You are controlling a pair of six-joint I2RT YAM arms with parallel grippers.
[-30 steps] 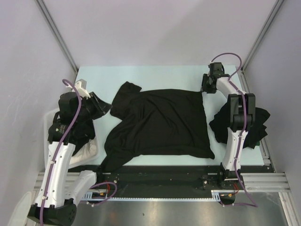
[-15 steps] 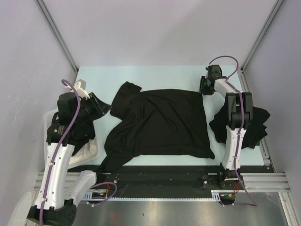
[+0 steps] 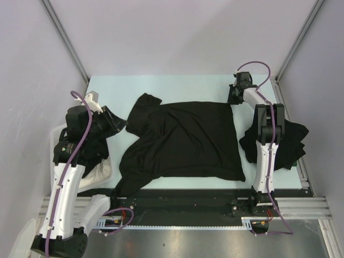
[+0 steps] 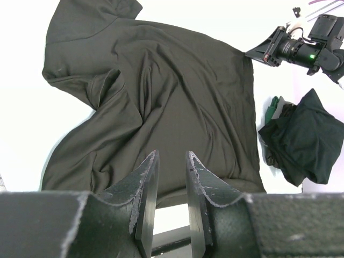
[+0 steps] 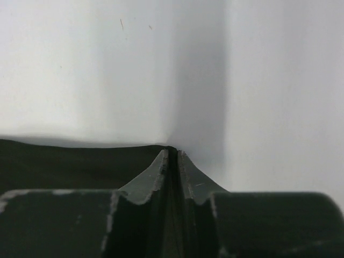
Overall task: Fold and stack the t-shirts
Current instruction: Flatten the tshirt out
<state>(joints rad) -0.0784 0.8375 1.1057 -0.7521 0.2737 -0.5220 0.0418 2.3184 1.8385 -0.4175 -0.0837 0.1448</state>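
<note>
Next, I should grab the black t-shirt with my left gripper by the bunched fold at its neck end (image 3: 143,131) (image 4: 100,92), near the far shoulder.
A black t-shirt (image 3: 183,140) lies spread on the pale table, one sleeve at the far left; it also shows in the left wrist view (image 4: 161,97). My right gripper (image 3: 231,100) is low at the shirt's far right corner. In the right wrist view its fingers (image 5: 173,152) are shut on the black fabric edge (image 5: 75,161). My left gripper (image 3: 120,123) is raised at the table's left side, beside the shirt's left edge. Its jaws (image 4: 172,157) are open and empty. A heap of black t-shirts (image 3: 279,141) lies at the right edge.
A white basket (image 3: 56,141) at the left holds dark fabric, with white cloth (image 3: 103,171) lying inside at its near end. Something green (image 4: 274,105) shows in the right heap. Grey walls close in the far side and both sides. A black rail runs along the near edge.
My right gripper has come down, moved slightly left and closed on the shirt corner. The left arm and the shirt have hardly moved.
</note>
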